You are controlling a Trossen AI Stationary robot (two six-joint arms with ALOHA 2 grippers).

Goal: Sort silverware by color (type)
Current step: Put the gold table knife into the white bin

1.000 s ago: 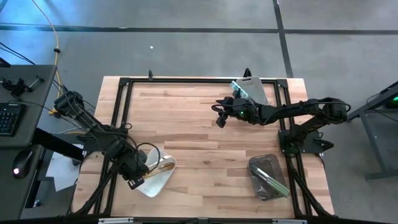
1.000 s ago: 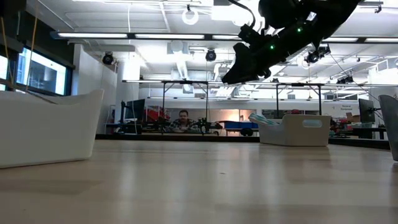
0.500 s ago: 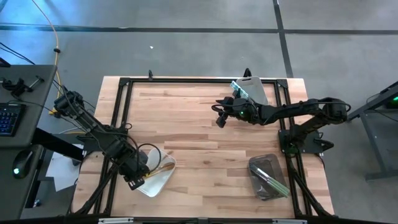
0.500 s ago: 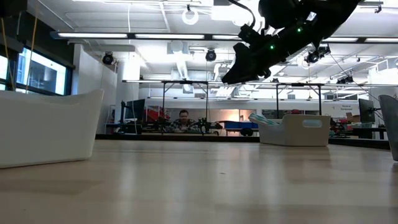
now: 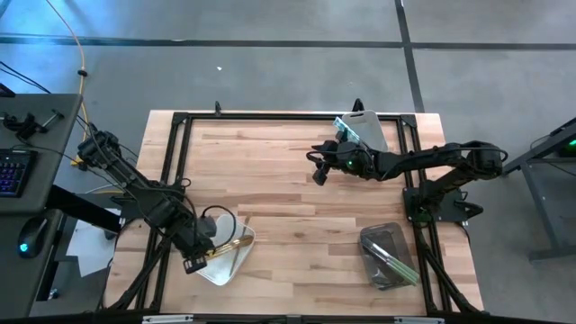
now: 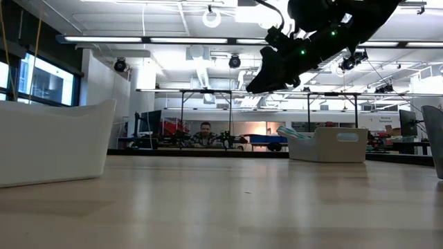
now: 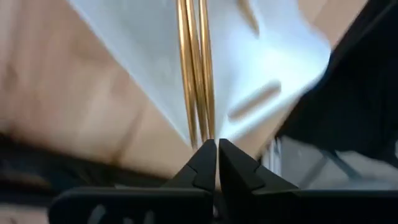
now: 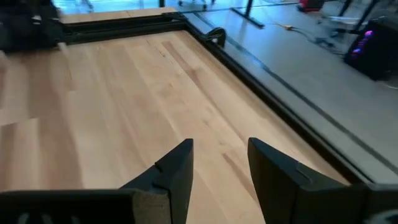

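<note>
One gold piece lies crooked over the white tray's rim. Next, my left gripper takes the gold piece's far end [image 5: 247, 221] and turns the piece in line with the others.
My left gripper [image 5: 207, 256] hangs over the near-left white tray [image 5: 236, 264], shut on slim gold silverware [image 5: 230, 247] that reaches across the tray. In the left wrist view the shut gripper [image 7: 216, 148] meets gold shafts [image 7: 196, 74] above the tray's white floor [image 7: 143, 56]. My right gripper [image 5: 317, 171] hovers open above the bare table toward the far right; its gripper [image 8: 217, 152] shows empty. Light-blue pieces [image 5: 345, 129] lie in the far white tray, green ones [image 5: 392, 261] in the grey tray. My left gripper pinches the gold silverware by the end of its shafts [image 7: 205, 134] between the two fingers. The fingers lie along the shafts, coming from the table's left. The shafts run out over the white tray; whether their far ends rest in it I cannot tell.
A white tray [image 5: 366, 129] stands at the far right edge and a grey tray [image 5: 387, 256] near the right edge. A black frame [image 5: 270, 115] borders the wooden table. In the low view the near white tray [image 6: 55, 142] stands left and the far tray [image 6: 337, 144] right.
My left gripper has barely moved at the white tray. The gold silverware now shows plainly, stretching from its fingers across the tray.
</note>
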